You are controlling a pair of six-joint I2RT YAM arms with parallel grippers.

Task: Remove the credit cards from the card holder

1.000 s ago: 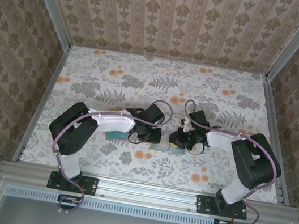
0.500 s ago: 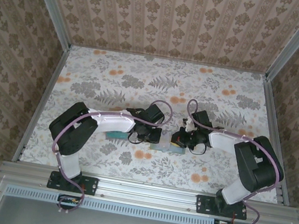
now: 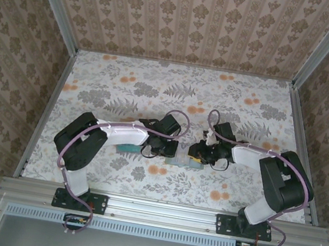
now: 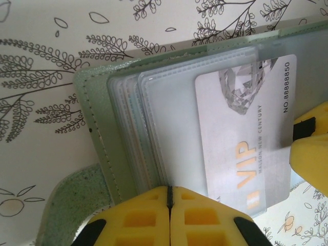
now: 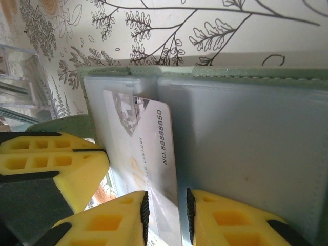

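The VIP credit card is only partway out of its sleeve. My right gripper needs to take a new grip on the exposed long edge [image 5: 171, 171] and pull the card clear.
The card holder [image 4: 97, 148] lies open on the floral table, dull grey-green with clear sleeves [image 4: 169, 123]. A pale grey VIP credit card [image 4: 246, 143] sticks partway out of a sleeve. My left gripper [image 4: 168, 193] is shut on the sleeves' near edge. In the right wrist view the same card [image 5: 148, 143] lies over the card holder [image 5: 246, 133], its long edge standing in the gap of my right gripper [image 5: 166, 205], which is open and not pinching it. From above, the left gripper [image 3: 175, 152] and right gripper [image 3: 195, 153] meet over the card holder [image 3: 182, 160].
A teal flat thing [image 3: 126, 149] lies under the left forearm. Clear plastic items [image 5: 15, 66] sit off the card holder's far end. The left gripper's yellow fingers [image 5: 51, 159] stand close beside my right ones. Patterned walls enclose the table [image 3: 157, 90].
The right gripper's jaws have parted from shut to a small gap around the card's edge. The left gripper has closed fully. The left arm stays almost still, while the right arm has moved a little to the right.
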